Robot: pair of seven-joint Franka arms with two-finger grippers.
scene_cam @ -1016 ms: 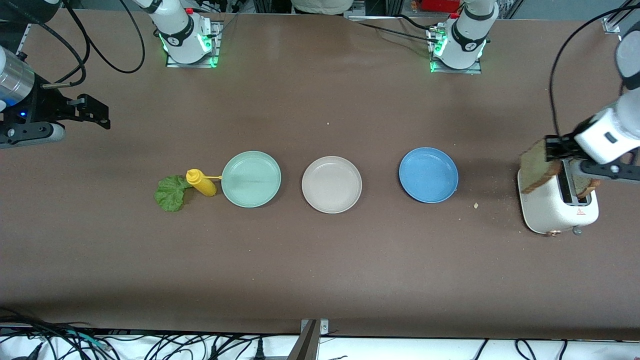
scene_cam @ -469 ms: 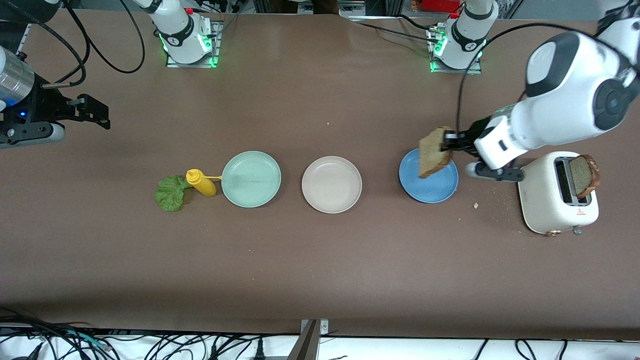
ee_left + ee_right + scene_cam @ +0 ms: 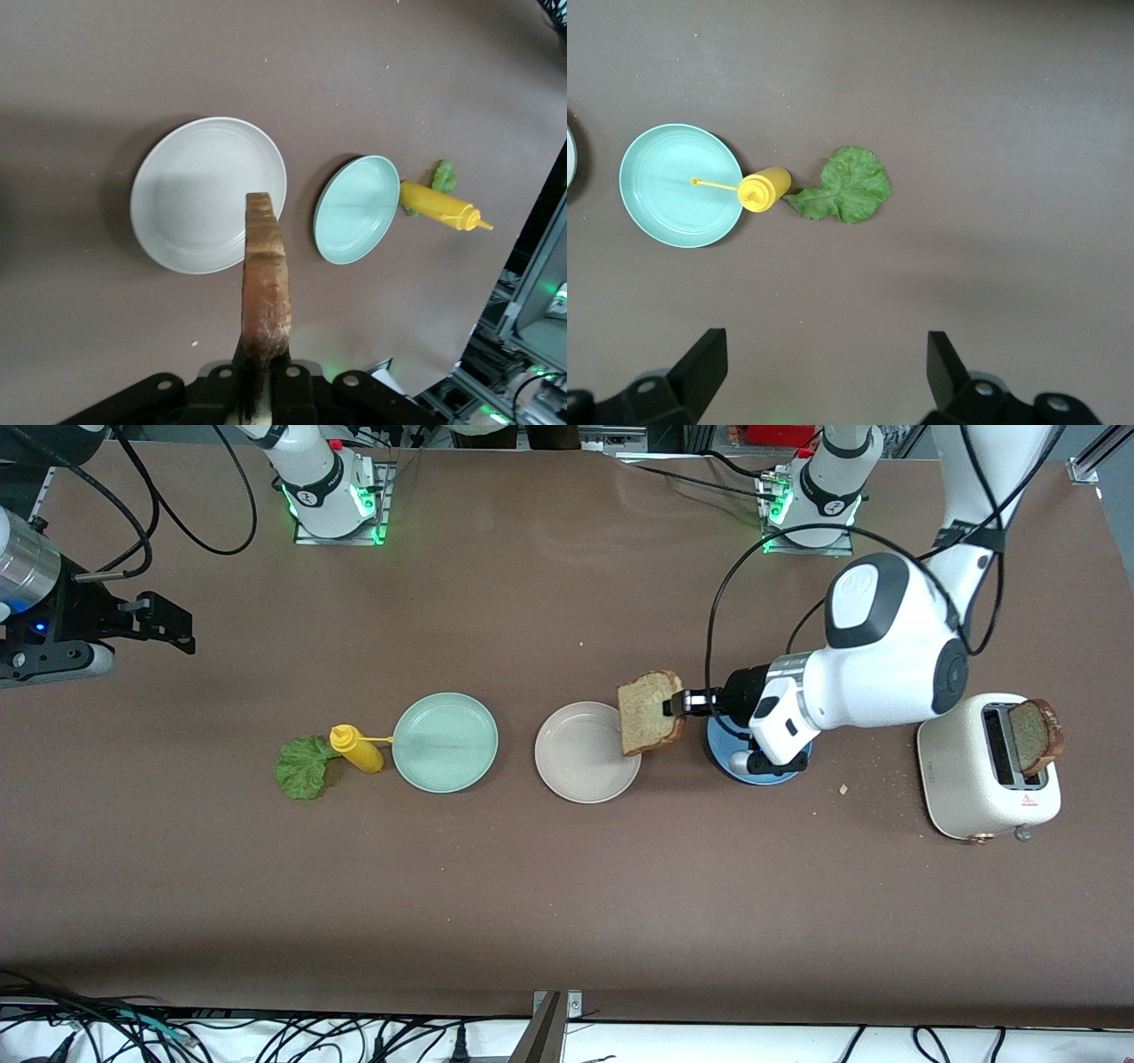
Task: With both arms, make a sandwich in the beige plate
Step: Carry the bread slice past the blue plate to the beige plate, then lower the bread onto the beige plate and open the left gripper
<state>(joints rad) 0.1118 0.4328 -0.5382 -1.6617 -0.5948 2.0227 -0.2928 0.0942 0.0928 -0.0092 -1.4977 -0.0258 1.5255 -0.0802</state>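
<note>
The robot's left gripper will release the slice of brown bread so it is flat on the middle of the beige plate (image 3: 591, 751) (image 3: 210, 197).
My left gripper (image 3: 678, 704) is shut on a slice of brown bread (image 3: 649, 711) and holds it on edge over the rim of the beige plate (image 3: 576, 766), at the plate's side toward the left arm's end. In the left wrist view the slice (image 3: 266, 283) stands edge-on between the fingers, over the beige plate (image 3: 190, 195). A second slice (image 3: 1036, 735) stands in the toaster (image 3: 974, 779). The lettuce leaf (image 3: 301, 766) lies on the table toward the right arm's end and shows in the right wrist view (image 3: 846, 186). My right gripper (image 3: 824, 372) waits open and empty, high above that end (image 3: 164, 624).
A mint-green plate (image 3: 445, 741) sits beside the beige plate. A yellow mustard bottle (image 3: 356, 748) stands upright between it and the lettuce, nozzle over the plate's rim. A blue plate (image 3: 780, 772) is mostly hidden under the left arm. Crumbs lie near the toaster.
My left gripper has carried the bread slice from the toaster, past the blue plate, to the beige plate's rim. The right arm has not moved.
</note>
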